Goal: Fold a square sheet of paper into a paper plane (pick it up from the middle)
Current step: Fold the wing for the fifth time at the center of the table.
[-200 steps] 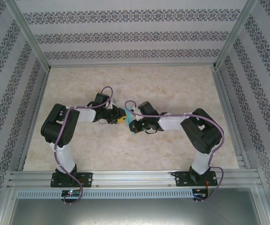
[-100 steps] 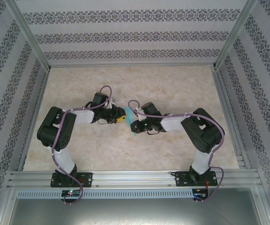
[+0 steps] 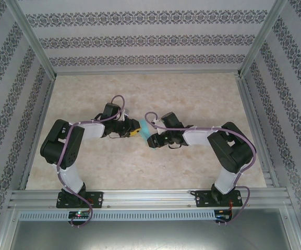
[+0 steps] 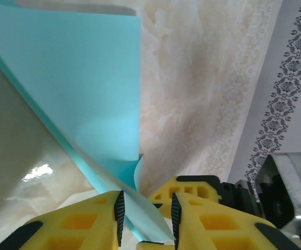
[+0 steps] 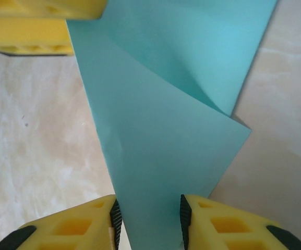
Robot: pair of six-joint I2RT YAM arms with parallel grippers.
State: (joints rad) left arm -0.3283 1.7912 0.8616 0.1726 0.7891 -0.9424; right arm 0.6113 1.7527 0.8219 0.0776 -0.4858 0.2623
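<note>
The paper's broad side spans my right gripper's open fingers, so it should shift and pinch the paper's long edge (image 5: 104, 156) nearest my left gripper.
The square sheet of paper (image 3: 147, 130) is turquoise and folded, and it hangs between my two grippers at the table's middle. In the left wrist view the folded paper (image 4: 87, 88) slants across the gap of my left gripper (image 4: 146, 219). It touches the left pad and reaches the base of the right pad, and the jaws stand visibly apart. In the right wrist view the paper (image 5: 160, 135) runs face-on between the pads of my right gripper (image 5: 149, 221), which is open. The left gripper's yellow fingers (image 5: 40, 21) show at the top left of that view.
The marble-patterned table (image 3: 192, 94) is bordered by aluminium rails and patterned walls (image 3: 150, 36). Both arms bend inward and meet near the centre, and their purple cables (image 3: 120, 99) loop above the wrists.
The right gripper has opened around the paper. The right wrist has shifted slightly right, the left has barely moved, and the paper sits a little higher between them.
</note>
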